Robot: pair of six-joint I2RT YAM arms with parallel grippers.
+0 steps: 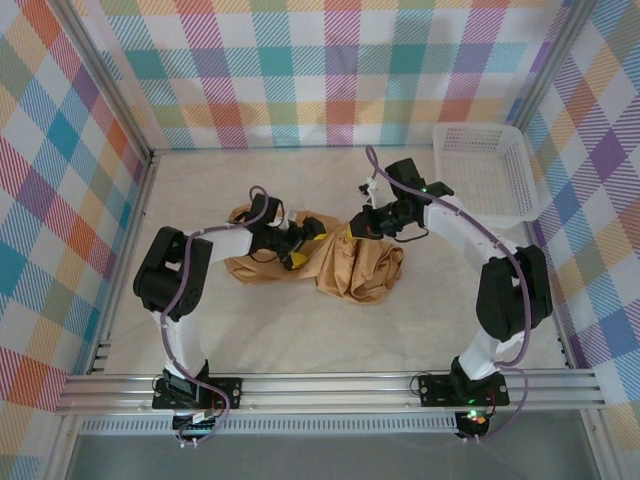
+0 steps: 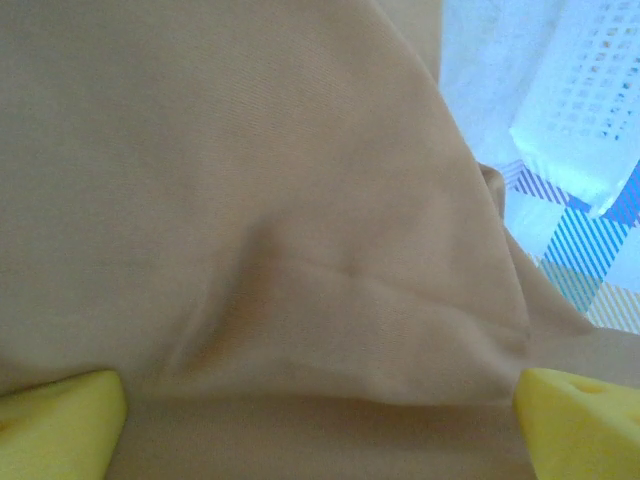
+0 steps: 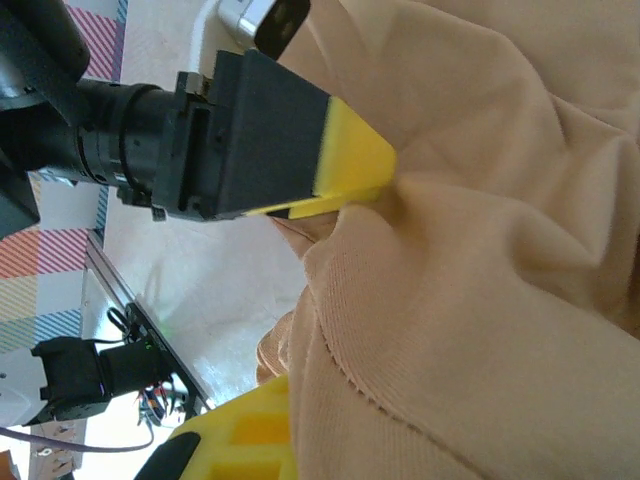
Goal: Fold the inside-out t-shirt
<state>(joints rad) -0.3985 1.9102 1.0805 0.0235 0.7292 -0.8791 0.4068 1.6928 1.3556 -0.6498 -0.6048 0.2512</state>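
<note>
My right hand should drop the raised shirt bunch onto the tan heap's crumpled folds [image 1: 338, 250], slightly toward my left gripper.
The inside-out t-shirt [image 1: 345, 268] lies crumpled in a tan heap mid-table. My left gripper [image 1: 298, 246] is pressed against its left part, open. In the left wrist view its yellow fingertips [image 2: 62, 424] stand far apart at the bottom corners, with smooth tan cloth [image 2: 260, 220] spread between and beyond them. My right gripper [image 1: 362, 226] is at the heap's upper right, shut on a raised bunch of the shirt. In the right wrist view a ribbed, stitched edge of the shirt [image 3: 440, 330] drapes over my right gripper [image 3: 290, 425], hiding one finger. The left gripper's yellow-tipped finger [image 3: 350, 160] touches the cloth just above.
A white mesh basket [image 1: 482, 172] stands at the back right corner, also seen in the left wrist view as the basket [image 2: 590, 110]. Plaid walls enclose the pale table [image 1: 300, 330]. A metal rail [image 1: 330, 388] runs along the near edge.
</note>
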